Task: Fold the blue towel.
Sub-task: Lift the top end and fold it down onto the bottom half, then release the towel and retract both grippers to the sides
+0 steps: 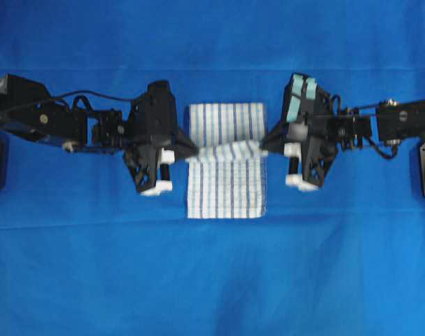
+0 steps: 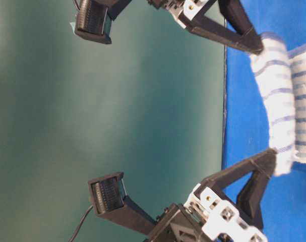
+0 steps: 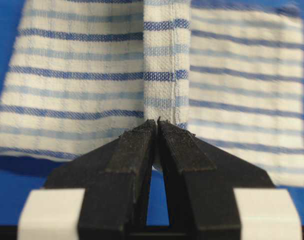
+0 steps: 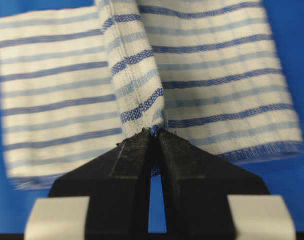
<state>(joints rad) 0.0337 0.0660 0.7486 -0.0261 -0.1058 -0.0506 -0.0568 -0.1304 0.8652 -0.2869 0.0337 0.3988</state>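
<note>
Next, my left gripper releases the raised fold on the blue-striped white towel's flat lower half [image 1: 200,195] [image 3: 255,152], at a spot just inside the side edge of the towel.
The towel [image 1: 226,189], white with light and navy blue stripes, lies in the middle of the table. A raised ridge of it runs across its middle between my two grippers. My left gripper [image 1: 193,150] is shut on the towel's left edge. In the left wrist view the black fingertips [image 3: 141,137] pinch a fold of the towel [image 3: 164,60]. My right gripper [image 1: 262,147] is shut on the right edge. In the right wrist view its tips [image 4: 154,131] clamp a twisted fold of the towel [image 4: 136,75]. The table-level view shows the towel [image 2: 281,101] lifted between both grippers.
A plain solid-blue table cloth [image 1: 212,280] covers the whole table around the towel. Both black arms [image 1: 72,122] [image 1: 366,126] reach in from the left and right sides. The table-level view shows the table's edge [image 2: 224,101] against a dark green backdrop.
</note>
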